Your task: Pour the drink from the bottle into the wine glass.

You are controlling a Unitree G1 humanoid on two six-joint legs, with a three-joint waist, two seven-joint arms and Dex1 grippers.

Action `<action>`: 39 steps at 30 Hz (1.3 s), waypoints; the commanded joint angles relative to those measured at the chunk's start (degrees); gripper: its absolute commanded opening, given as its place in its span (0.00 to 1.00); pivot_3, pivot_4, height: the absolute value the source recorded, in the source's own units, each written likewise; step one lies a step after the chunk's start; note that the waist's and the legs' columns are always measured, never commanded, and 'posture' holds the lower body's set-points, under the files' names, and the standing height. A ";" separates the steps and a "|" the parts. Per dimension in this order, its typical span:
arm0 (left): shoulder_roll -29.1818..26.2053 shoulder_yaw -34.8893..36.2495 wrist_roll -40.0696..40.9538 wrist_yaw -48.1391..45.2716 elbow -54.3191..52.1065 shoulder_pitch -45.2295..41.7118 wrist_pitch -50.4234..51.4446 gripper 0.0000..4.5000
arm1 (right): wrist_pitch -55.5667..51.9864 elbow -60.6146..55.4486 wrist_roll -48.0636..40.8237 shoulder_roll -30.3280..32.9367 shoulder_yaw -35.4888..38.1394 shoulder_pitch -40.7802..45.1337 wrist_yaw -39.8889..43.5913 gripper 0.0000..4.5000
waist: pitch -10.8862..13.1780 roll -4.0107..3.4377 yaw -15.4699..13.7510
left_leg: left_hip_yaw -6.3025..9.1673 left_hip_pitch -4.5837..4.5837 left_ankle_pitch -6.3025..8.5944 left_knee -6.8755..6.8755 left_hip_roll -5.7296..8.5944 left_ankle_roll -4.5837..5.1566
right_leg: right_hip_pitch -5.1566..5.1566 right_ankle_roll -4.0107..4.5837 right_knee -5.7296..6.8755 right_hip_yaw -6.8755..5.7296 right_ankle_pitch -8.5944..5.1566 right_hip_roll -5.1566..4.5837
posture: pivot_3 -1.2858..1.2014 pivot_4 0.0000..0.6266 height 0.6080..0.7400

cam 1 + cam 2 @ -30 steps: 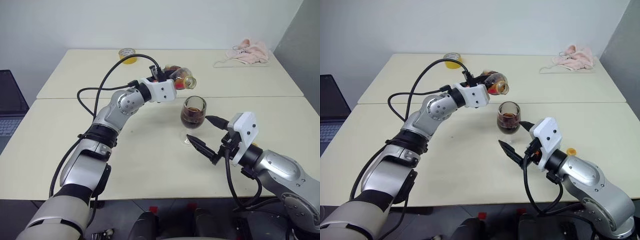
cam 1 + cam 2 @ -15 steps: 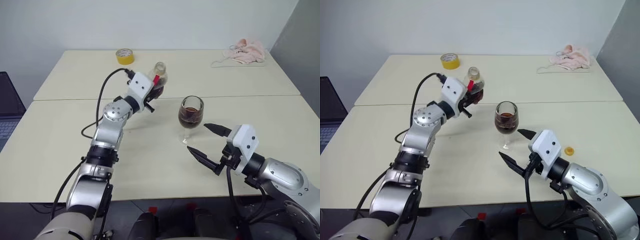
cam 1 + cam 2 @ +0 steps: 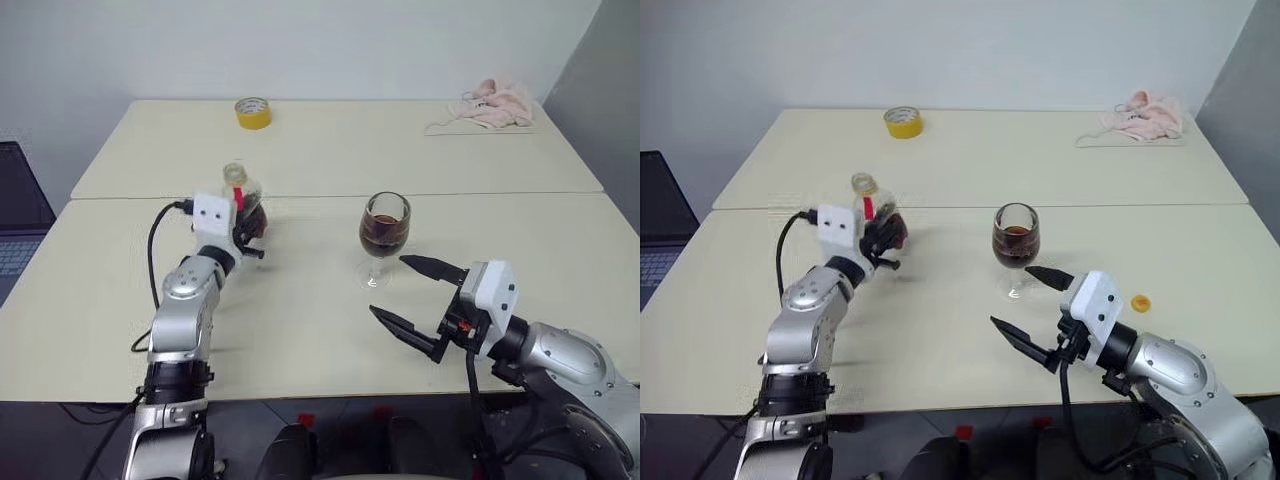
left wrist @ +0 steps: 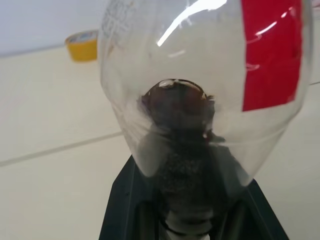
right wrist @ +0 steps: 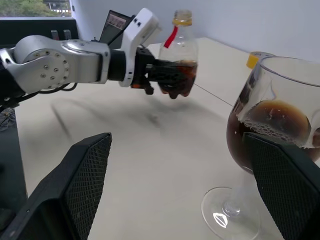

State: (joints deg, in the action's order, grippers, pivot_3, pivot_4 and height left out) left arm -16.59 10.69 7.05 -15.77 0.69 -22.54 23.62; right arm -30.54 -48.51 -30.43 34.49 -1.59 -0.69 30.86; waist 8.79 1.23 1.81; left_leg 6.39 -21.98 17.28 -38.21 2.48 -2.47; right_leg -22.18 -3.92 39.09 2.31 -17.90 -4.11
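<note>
Next, my left gripper puts the bottle down on the table just this side of the seam [image 3: 243, 255], across from the wine glass.
The bottle [image 3: 240, 195] stands upright in my left gripper [image 3: 250, 217], which is shut on its round body, left of the table's middle and a little above the surface. A little dark drink [image 4: 179, 107] sits in the bottle's bottom, below its red label [image 4: 270, 55]. The wine glass [image 3: 385, 226] stands on the table to the right, its bowl about half full of dark drink [image 5: 270, 125]. My right gripper [image 3: 388, 286] hangs open just in front of the glass's foot, touching nothing.
A small yellow cap [image 3: 1140, 303] lies on the table right of the glass. A yellow tape roll [image 3: 251, 112] and a pink cloth [image 3: 490, 104] lie at the far edge. A laptop [image 3: 15, 220] sits off the table's left side.
My left arm has swung the bottle away from above the glass, leftward and down, and turned it from tipped over to upright. The right gripper has barely moved.
</note>
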 commanded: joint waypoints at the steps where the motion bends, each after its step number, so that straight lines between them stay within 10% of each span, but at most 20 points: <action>1: -0.20 1.51 1.50 1.10 -4.56 1.43 0.22 0.16 | 1.78 -0.22 -0.79 -0.76 0.82 1.74 0.70 1.00 | -0.02 0.03 -0.18 | 0.01 -0.01 0.00 0.00 0.00 0.00 | 0.00 0.00 0.00 0.00 0.00 0.00 | 0.52 0.24 1.00; 24: -0.62 0.36 2.35 1.57 -5.12 3.54 5.23 0.16 | 1.21 1.10 -0.12 -1.40 -0.40 4.21 1.80 1.00 | -0.06 0.08 -0.23 | -0.01 0.03 0.00 0.02 0.01 0.00 | 0.03 0.00 -0.01 0.00 0.00 -0.03 | 0.52 0.24 1.00; 35: 0.00 0.15 3.01 2.41 -6.03 4.61 3.63 0.96 | 1.17 1.17 -0.19 -1.32 -0.50 4.37 1.78 1.00 | -0.06 0.08 -0.22 | -0.01 0.04 0.00 0.03 0.00 0.00 | 0.04 0.00 -0.02 0.01 0.00 -0.03 | 0.52 0.24 1.00; 39: 0.10 0.12 3.19 2.58 -6.16 4.84 3.46 1.00 | 1.24 1.08 -0.19 -1.30 -0.41 4.23 1.78 1.00 | -0.06 0.08 -0.22 | -0.01 0.04 0.00 0.04 0.00 0.00 | 0.04 0.00 -0.03 0.01 0.00 -0.03 | 0.52 0.24 1.00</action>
State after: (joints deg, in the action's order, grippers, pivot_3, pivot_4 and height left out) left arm -16.54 10.63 9.78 -13.19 -2.46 -17.87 28.17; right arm -30.15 -46.34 -30.35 33.30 -2.38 3.12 32.48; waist 8.73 1.31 1.59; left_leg 6.38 -21.94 17.28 -38.18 2.49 -2.47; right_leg -22.14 -3.92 39.06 2.31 -17.90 -4.14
